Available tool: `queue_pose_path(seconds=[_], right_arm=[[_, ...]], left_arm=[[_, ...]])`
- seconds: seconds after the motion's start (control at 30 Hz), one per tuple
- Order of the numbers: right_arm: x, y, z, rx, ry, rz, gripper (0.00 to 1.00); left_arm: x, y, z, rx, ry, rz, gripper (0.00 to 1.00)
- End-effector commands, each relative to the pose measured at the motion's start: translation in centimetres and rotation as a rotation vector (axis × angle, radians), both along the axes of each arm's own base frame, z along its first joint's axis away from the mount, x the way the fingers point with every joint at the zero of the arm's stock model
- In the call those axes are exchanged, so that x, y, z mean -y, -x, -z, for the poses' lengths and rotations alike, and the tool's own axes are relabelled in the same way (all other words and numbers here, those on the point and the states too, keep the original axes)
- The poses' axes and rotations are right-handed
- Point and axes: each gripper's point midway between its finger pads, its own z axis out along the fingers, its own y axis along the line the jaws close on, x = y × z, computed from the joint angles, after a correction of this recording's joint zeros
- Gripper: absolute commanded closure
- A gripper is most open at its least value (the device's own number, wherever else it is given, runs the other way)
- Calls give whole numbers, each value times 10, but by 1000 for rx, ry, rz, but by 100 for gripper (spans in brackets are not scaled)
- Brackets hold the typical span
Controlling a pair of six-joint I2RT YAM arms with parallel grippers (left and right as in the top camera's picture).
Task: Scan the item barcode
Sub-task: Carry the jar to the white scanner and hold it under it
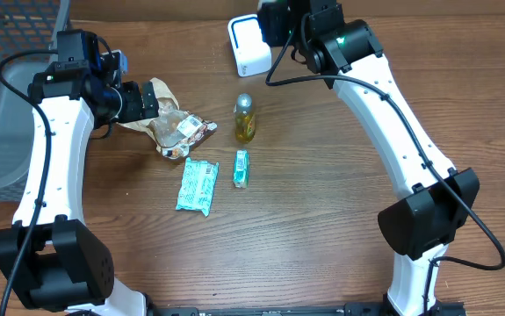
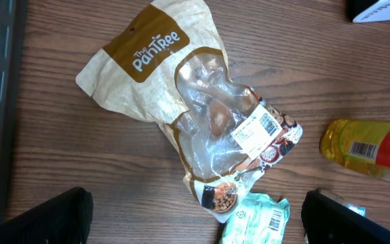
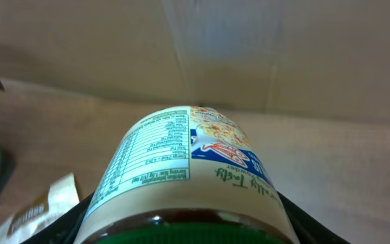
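Next, I let go of the jar with my right gripper on the bare table point(image 1: 389, 142) beneath its white arm, level with the yellow bottle.
My right gripper point(image 1: 278, 26) hangs at the back of the table, just right of the white scanner point(image 1: 248, 46). It is shut on a jar point(image 3: 181, 169) with a green lid and a white nutrition label; the black fingers point(image 3: 69, 220) press its sides. No barcode shows on the jar's visible side. My left gripper point(image 1: 147, 101) hovers open over a tan and clear snack bag point(image 2: 181, 88), with nothing between its fingers point(image 2: 45, 217). A white barcode sticker point(image 2: 256, 132) faces up on that bag.
A yellow bottle point(image 1: 245, 118) stands mid-table, with a small green packet point(image 1: 241, 167) and a teal packet point(image 1: 198, 186) in front of it. A dark mesh basket point(image 1: 6, 88) fills the far left. A cardboard wall point(image 3: 249, 54) rises behind the table.
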Motion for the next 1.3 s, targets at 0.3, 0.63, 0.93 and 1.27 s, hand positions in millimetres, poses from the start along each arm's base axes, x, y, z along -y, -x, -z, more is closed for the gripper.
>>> queue_pose_path(seconds=[0.3,0.63,0.93,1.27], right_arm=[[-20,-65,49,121,-7,11,73],[-38,-103,80,236,-60,14,73],[-46,-119,97,280,-156,41,72],[-52,-133,117,349,-188,41,72]], left_arm=[[5,-1,-3,12,-2,39,0],[5,-1,-3,12,-2,39,0],[5,-1,-3,12,-2,39,0],[5,-1,-3,12,-2,39,1]])
